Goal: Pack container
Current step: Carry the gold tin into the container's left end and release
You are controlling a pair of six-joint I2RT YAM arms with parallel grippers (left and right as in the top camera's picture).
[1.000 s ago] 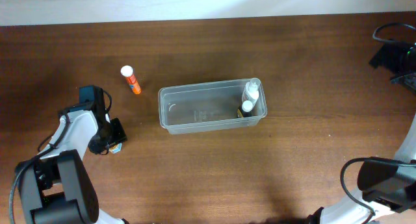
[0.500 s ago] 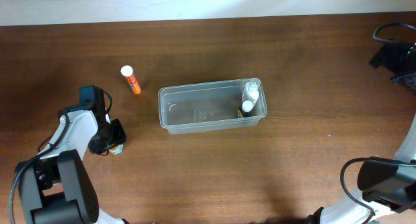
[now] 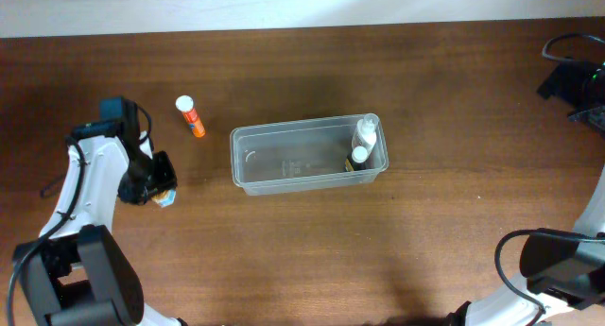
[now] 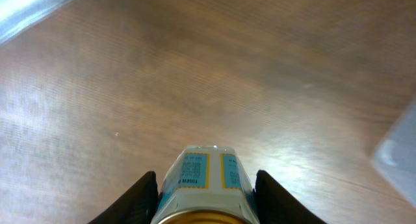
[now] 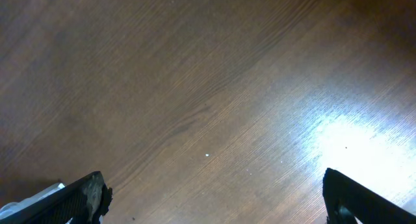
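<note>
Next, I set the small jar in the clear container's empty end (image 3: 255,163), opposite the white-capped bottles, using my left gripper.
The clear plastic container (image 3: 284,165) stands mid-table with two small white-capped bottles (image 3: 363,142) at its right end. My left gripper (image 3: 156,186) is left of the container, shut on the small gold tin with a blue, white and yellow label (image 4: 207,182) that it holds above the wood; the tin's tip shows in the overhead view (image 3: 165,200). An orange tube with a white cap (image 3: 190,116) stands on the table behind the left gripper. My right gripper (image 5: 211,198) is open and empty over bare wood; its arm sits at the far right edge (image 3: 577,85).
A blurred clear edge of the container shows at the left wrist view's right side (image 4: 400,152). Dark cabling and my right gripper sit at the table's far right corner (image 3: 567,52).
My left gripper has moved up and back a little with the tin held in it. The container, bottles and orange tube have not moved.
</note>
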